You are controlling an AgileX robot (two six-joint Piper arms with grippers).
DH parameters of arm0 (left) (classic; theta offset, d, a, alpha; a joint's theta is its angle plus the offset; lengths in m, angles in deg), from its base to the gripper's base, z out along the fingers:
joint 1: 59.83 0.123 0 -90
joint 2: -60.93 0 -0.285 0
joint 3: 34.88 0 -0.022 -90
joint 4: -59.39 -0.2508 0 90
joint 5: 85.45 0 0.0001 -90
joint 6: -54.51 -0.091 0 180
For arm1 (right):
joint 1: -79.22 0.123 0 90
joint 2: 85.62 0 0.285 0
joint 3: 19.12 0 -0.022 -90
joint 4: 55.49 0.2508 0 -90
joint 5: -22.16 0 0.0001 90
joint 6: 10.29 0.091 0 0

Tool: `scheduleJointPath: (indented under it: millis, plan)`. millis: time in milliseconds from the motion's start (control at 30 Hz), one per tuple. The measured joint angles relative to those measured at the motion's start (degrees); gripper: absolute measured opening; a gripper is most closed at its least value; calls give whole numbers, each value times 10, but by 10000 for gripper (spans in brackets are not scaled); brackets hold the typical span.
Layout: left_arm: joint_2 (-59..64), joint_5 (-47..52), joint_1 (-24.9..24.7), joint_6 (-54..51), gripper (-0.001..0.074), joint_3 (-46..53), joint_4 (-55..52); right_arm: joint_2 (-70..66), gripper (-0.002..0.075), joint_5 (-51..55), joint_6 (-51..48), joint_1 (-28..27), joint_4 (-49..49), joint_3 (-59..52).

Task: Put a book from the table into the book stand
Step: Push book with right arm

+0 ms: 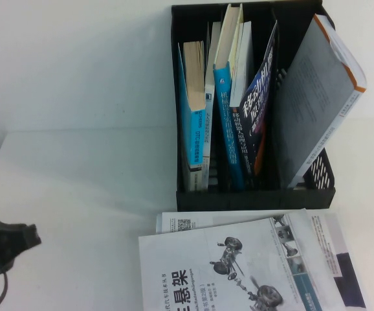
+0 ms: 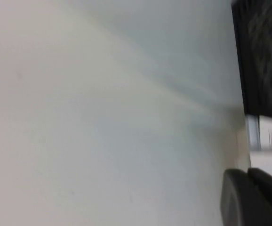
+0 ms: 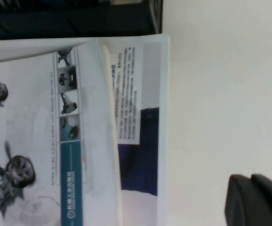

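I need to next move my left gripper to the white car-suspension book and grab the book's edge (image 1: pixel 143 278) next to the black Chinese title.
The book (image 1: pixel 239 265), white with grey car-suspension parts and a black Chinese title, lies flat on the table (image 1: pixel 77 194) just in front of the book stand (image 1: pixel 252 197). It also shows in the right wrist view (image 3: pixel 32 132) with its teal strip. My right gripper (image 3: pixel 250 178) is shut and empty over bare table beside the books; it is out of the high view. My left gripper (image 2: pixel 248 172) is shut and empty over bare table, with the stand (image 2: pixel 263 56) further off. The left arm (image 1: pixel 6 243) shows at the front left.
A second white book (image 1: pixel 329 240) with a dark blue patch lies under the task book, sticking out to the right (image 3: pixel 136 94). The stand holds several upright books, and a grey-backed book with orange trim (image 1: pixel 316 97) leans in its right slot.
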Motion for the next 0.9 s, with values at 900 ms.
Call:
scheduleJointPath:
  millis: [900]
  plan:
    - [292, 313, 147, -451, -4, -113, 371, -292, -5, -41, -290, 3, 318, 10]
